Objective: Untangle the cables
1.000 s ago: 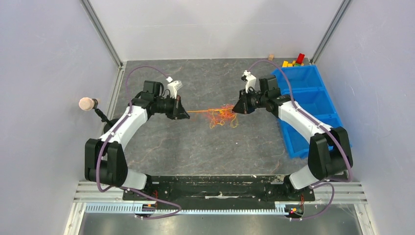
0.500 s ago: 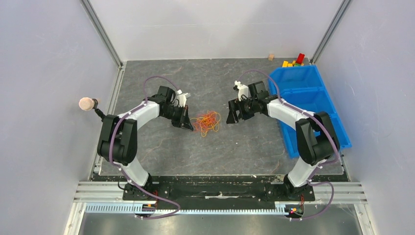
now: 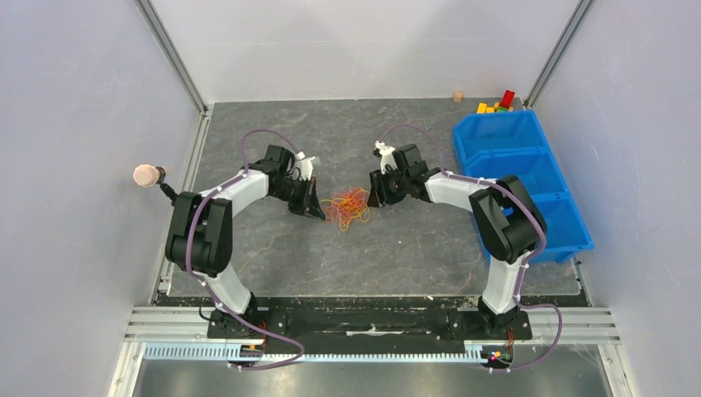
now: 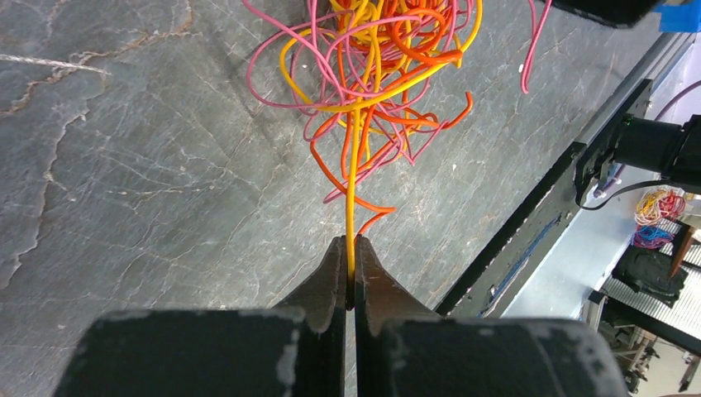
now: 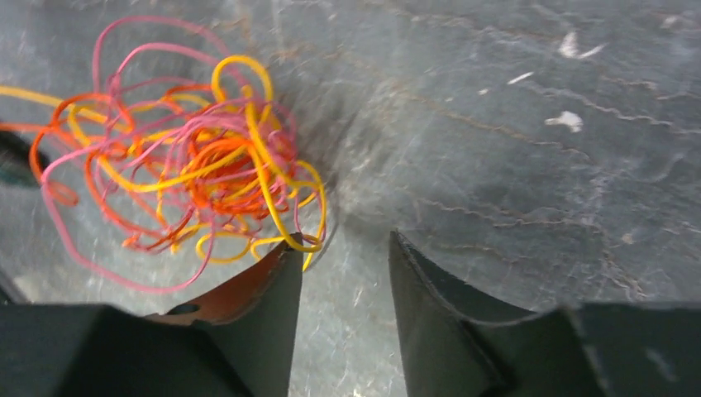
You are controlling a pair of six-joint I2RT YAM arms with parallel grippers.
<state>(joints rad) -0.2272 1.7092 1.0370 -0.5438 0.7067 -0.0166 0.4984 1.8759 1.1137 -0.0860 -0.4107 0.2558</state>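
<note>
Next, the left gripper lets go of the yellow cable above the grey tabletop, to the left of the heap and across from the right gripper's fingers.
The cables (image 3: 348, 206) (image 4: 372, 74) (image 5: 186, 157) lie as one tangled heap of thin orange, yellow and pink loops in the middle of the grey tabletop. My left gripper (image 3: 315, 209) sits at the heap's left edge and is shut on a yellow and an orange cable (image 4: 352, 194) that run from its tips (image 4: 350, 241) into the tangle. My right gripper (image 3: 376, 197) stands at the heap's right edge, open; its left fingertip (image 5: 291, 248) touches a yellow loop and nothing lies between the fingers (image 5: 343, 244).
A blue three-compartment bin (image 3: 533, 178) stands at the right. Small coloured blocks (image 3: 498, 102) and a wooden cube (image 3: 457, 97) sit at the back right corner. A round pale knob (image 3: 146, 175) sticks out at the left wall. Metal rails frame the tabletop.
The right gripper has let go of the cables, opened and moved left up to the heap. The left gripper came right, so the stretched cable slackened and the tangle bunched up.
</note>
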